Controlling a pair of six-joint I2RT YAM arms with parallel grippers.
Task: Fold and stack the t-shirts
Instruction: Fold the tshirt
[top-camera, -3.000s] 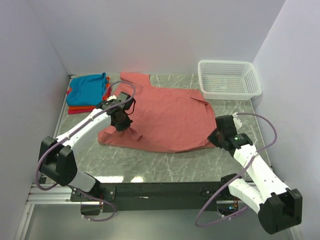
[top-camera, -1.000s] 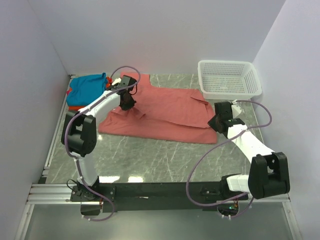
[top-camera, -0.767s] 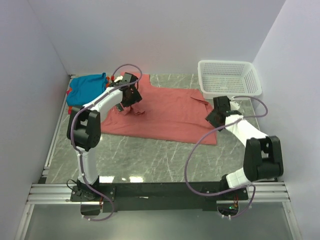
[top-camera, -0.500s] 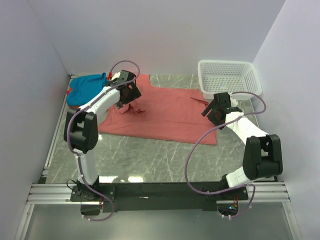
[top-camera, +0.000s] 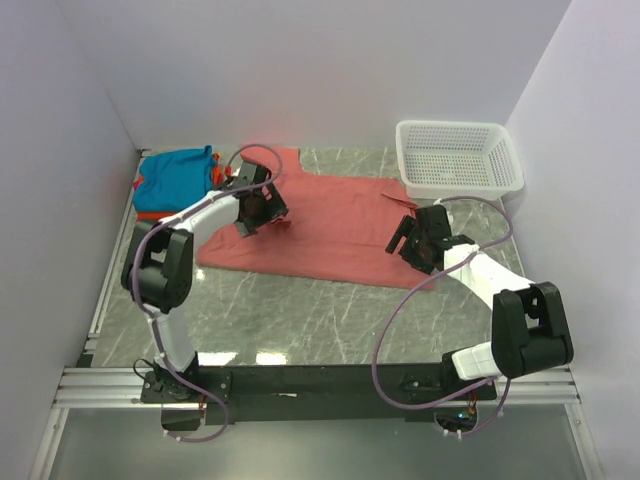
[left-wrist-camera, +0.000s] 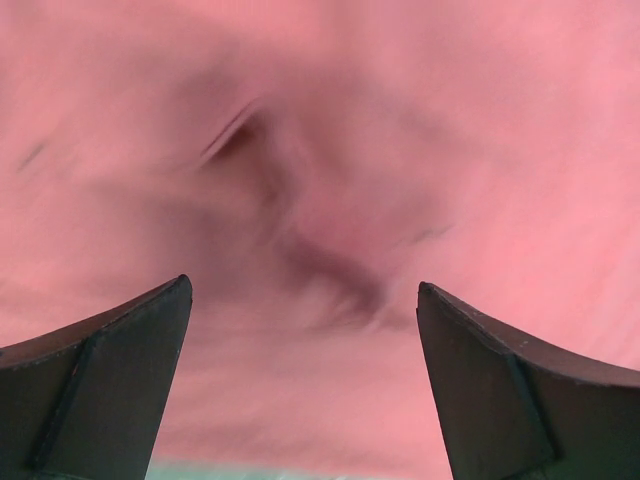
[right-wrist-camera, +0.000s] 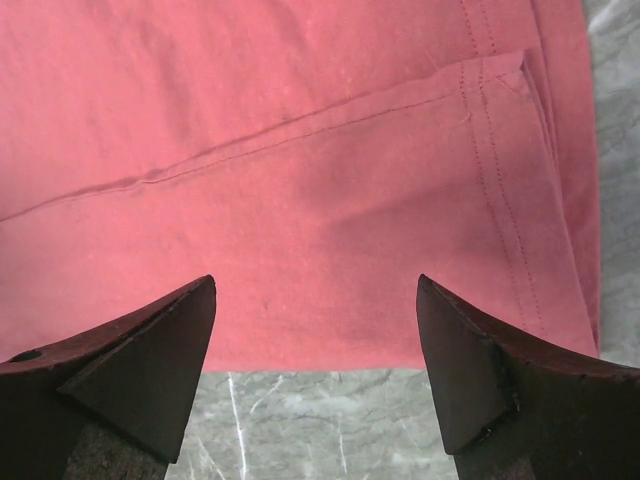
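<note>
The robot's left gripper will close on the far sleeve's corner (top-camera: 247, 154) of the pink t-shirt, the one nearest to the folded teal-blue t-shirt.
A large salmon-pink t-shirt (top-camera: 330, 225) lies folded lengthwise on the marble table, its hem and a stitched seam showing in the right wrist view (right-wrist-camera: 300, 180). A folded teal-blue t-shirt (top-camera: 175, 178) sits on orange and red ones (top-camera: 138, 212) at the back left. My left gripper (top-camera: 258, 208) hovers open over the pink shirt's rumpled left part (left-wrist-camera: 300, 200), nothing between its fingers. My right gripper (top-camera: 412, 243) stands open above the shirt's right near edge, also empty.
A white mesh basket (top-camera: 458, 160) stands at the back right corner. Walls close in the table on the left, back and right. Bare marble (top-camera: 330, 320) stretches between the shirt and the arms' bases.
Both grippers have let go of the pink shirt and opened wide. The folded-over half now lies flat, and each gripper has pulled slightly back toward the shirt's middle.
</note>
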